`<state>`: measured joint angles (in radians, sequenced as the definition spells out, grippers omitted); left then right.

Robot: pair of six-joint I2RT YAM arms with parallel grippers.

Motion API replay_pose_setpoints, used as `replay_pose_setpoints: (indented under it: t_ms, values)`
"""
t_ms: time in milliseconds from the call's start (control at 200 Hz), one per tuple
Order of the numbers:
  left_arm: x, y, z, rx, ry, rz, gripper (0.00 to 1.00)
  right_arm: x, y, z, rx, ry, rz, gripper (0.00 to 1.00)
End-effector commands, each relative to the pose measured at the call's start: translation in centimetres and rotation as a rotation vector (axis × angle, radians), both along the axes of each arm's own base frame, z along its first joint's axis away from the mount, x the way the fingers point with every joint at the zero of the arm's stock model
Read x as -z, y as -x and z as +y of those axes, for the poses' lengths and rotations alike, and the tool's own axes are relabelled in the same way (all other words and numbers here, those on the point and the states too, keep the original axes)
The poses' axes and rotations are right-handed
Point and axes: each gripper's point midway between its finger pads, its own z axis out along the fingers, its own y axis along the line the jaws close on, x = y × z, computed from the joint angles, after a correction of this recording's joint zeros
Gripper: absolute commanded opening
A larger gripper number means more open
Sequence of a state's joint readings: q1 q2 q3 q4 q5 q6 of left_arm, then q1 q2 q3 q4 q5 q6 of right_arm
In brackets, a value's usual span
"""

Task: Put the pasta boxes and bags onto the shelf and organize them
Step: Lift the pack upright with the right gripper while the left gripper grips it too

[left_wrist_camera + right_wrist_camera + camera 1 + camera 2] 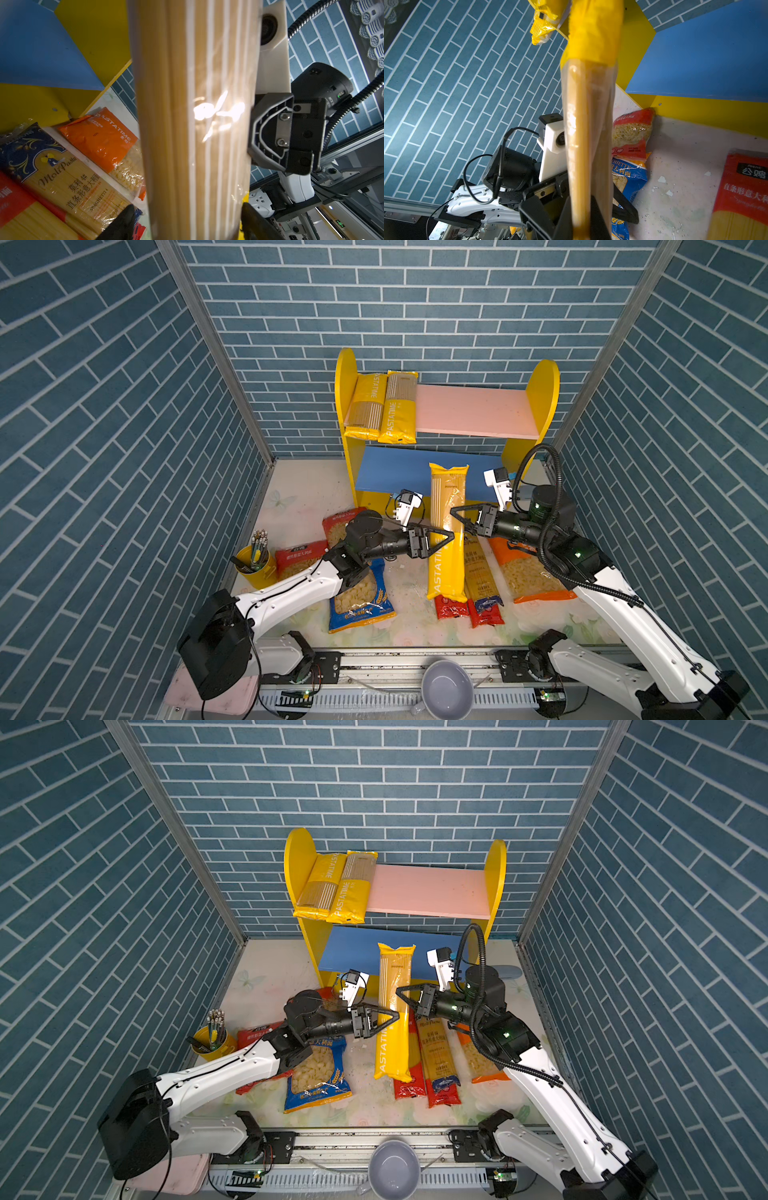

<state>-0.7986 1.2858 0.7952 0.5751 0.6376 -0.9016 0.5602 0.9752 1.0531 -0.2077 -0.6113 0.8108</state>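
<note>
I am holding the yellow pack above its middle with my right gripper, so before shelving, I should steady it with my left gripper while my right gripper takes its lower end (pixel 446 588).
A long yellow PASTATIME spaghetti pack (pixel 446 531) (pixel 392 1019) stands upright above the table, in front of the shelf (pixel 473 410). My right gripper (pixel 459 519) (pixel 581 220) is shut on its thin edge. My left gripper (pixel 444 541) (pixel 188 220) is open and straddles its wide face, with a gap at one finger. Two more yellow packs (pixel 382 408) lie at the left of the pink upper board. The blue lower board (pixel 399 472) is bare. On the table lie a blue short-pasta bag (pixel 361 601), red bags (pixel 301 558), a dark-blue spaghetti pack (pixel 482 572), red spaghetti (pixel 451 605) and an orange bag (pixel 528 572).
A yellow cup of pencils (pixel 255 560) stands at the table's left edge. A grey bowl (pixel 446 689) sits on the front rail between the arm bases. Blue brick walls close in the left, right and back sides.
</note>
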Motion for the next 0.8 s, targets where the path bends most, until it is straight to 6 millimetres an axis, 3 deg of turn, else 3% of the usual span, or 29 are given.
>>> replay_pose_setpoints:
  t_ms: [0,165,290,490,660,795]
  values:
    - [-1.9,-0.1,-0.4,0.006,0.029,-0.055,0.73,-7.8,2.0,0.0,-0.082,-0.127,-0.2,0.0]
    - [-5.0,-0.1,-0.4,0.013,0.058,-0.125,0.55,-8.0,1.2,0.1,-0.066,-0.126,-0.212,0.06]
    - [-6.8,-0.6,0.0,-0.029,0.058,-0.175,0.38,-7.9,0.8,-0.2,-0.042,-0.128,-0.213,0.19]
    - [-9.1,-1.5,-0.1,-0.054,0.036,-0.218,0.16,-7.8,0.5,-0.4,-0.029,-0.132,-0.207,0.31]
    - [-11.5,-2.3,0.2,-0.073,0.082,-0.222,0.14,-7.0,0.2,-0.9,-0.01,-0.12,-0.195,0.39]
    - [-13.9,-3.2,0.8,-0.097,0.096,-0.251,0.14,-5.1,-0.4,-1.2,-0.009,-0.1,-0.158,0.46]
